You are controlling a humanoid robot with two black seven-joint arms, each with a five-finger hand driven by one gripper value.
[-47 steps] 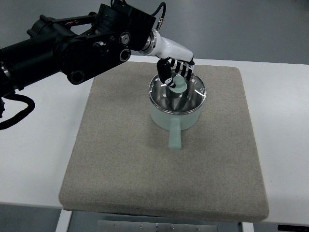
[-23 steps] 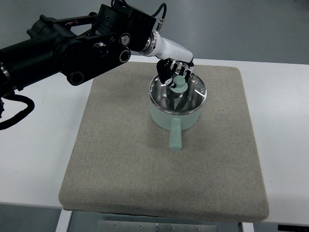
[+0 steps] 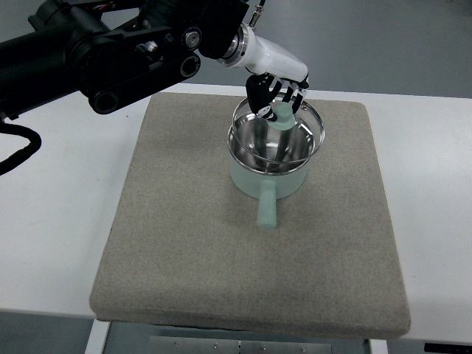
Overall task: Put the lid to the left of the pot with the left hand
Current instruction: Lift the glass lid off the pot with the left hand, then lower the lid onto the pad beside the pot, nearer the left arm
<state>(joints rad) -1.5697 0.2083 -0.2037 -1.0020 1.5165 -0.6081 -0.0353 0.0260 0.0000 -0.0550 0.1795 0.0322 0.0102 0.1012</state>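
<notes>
The robot's left gripper should release the glass lid, which hangs just above the pot's mouth now, near the grey mat's far corner on the black arm's side [image 3: 174, 153].
A pale green pot [image 3: 259, 178] with a long handle [image 3: 266, 209] stands on the grey mat [image 3: 192, 243], handle pointing toward the near edge. Its glass lid [image 3: 306, 134], steel-rimmed with a green knob [image 3: 281, 116], hangs just above the pot's mouth, shifted a little up and right. My left hand [image 3: 274, 96] comes in from the upper left on a black arm and is shut on the knob. The pot's shiny inside shows through and beneath the lid.
The mat lies on a white table [image 3: 59, 221]. A black cable [image 3: 22, 151] loops at the left edge. My black left arm [image 3: 110, 51] spans the upper left above the table.
My left hand has closed on the knob and lifted the lid off the pot, carrying it slightly up and to the right. The pot has stayed in place.
</notes>
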